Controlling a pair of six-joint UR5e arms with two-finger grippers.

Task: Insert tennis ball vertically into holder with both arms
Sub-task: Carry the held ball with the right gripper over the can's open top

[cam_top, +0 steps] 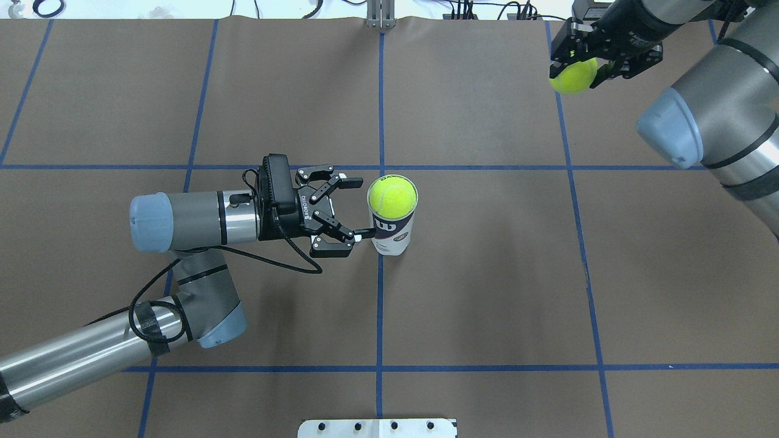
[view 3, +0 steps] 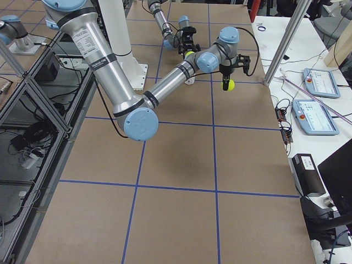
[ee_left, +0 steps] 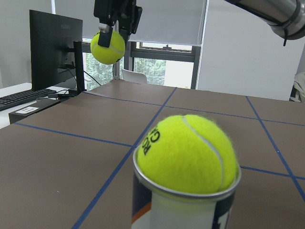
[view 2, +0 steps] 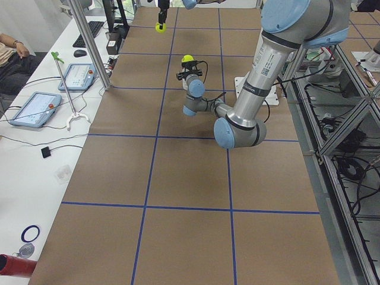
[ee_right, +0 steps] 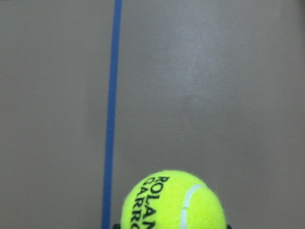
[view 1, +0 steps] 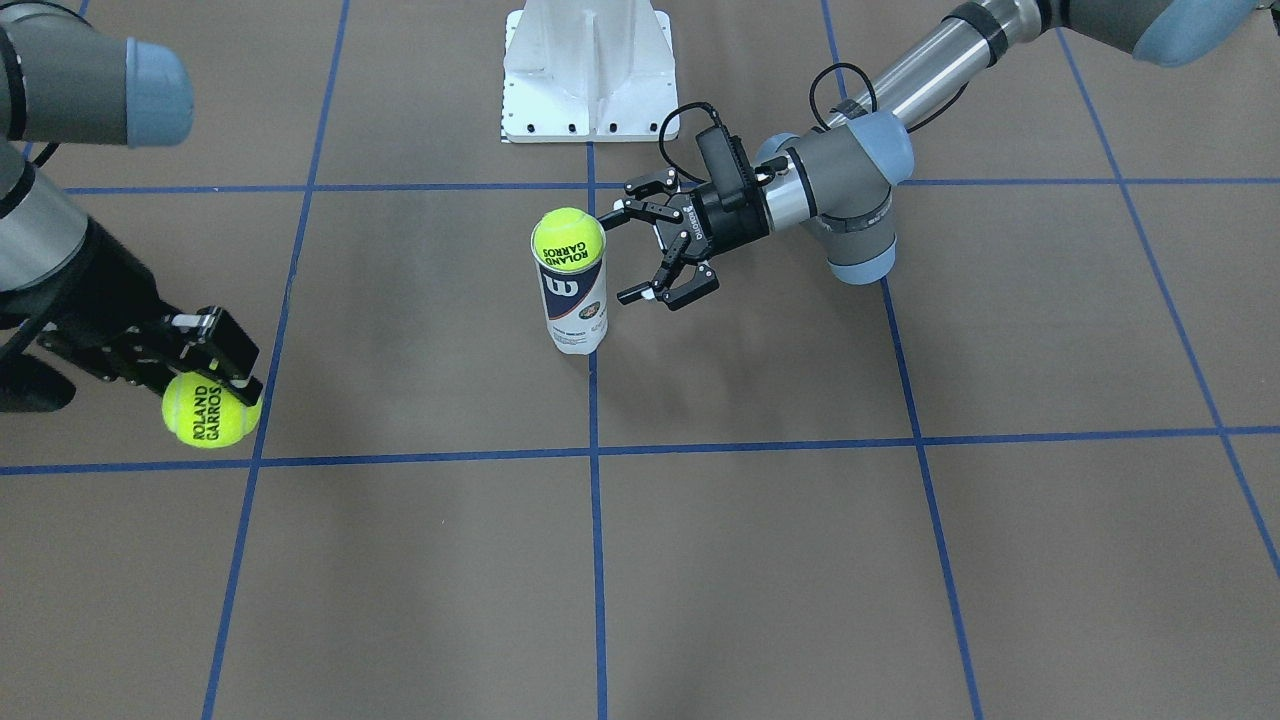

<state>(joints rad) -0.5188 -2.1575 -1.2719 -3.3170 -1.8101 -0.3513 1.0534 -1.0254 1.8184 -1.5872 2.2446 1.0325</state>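
Note:
I should have my right gripper release its tennis ball just above the opening of the upright Wilson can [view 1: 570, 250], so that it drops in above the other ball. Its ball is still held above the table.
The holder [view 1: 576, 305], a clear Wilson can, stands upright mid-table, also in the overhead view [cam_top: 393, 234]. A yellow tennis ball [view 1: 568, 240] sits in its mouth, half sticking out [ee_left: 188, 152]. My left gripper [view 1: 618, 258] is open and level just beside the can, its fingertips close to the wall [cam_top: 360, 207]. My right gripper [view 1: 228, 380] is shut on a second tennis ball [view 1: 210, 408] and holds it above the table, far from the can [cam_top: 573, 76]. That ball also shows in the right wrist view [ee_right: 174, 202] and in the left wrist view [ee_left: 108, 46].
The white pedestal base [view 1: 588, 70] stands at the robot's side of the table [cam_top: 377, 427]. Blue tape lines grid the brown table. Side tables with tablets [view 2: 35, 108] [view 3: 319, 115] run along the table's far long edge. A monitor [ee_left: 52, 47] stands beyond the far edge.

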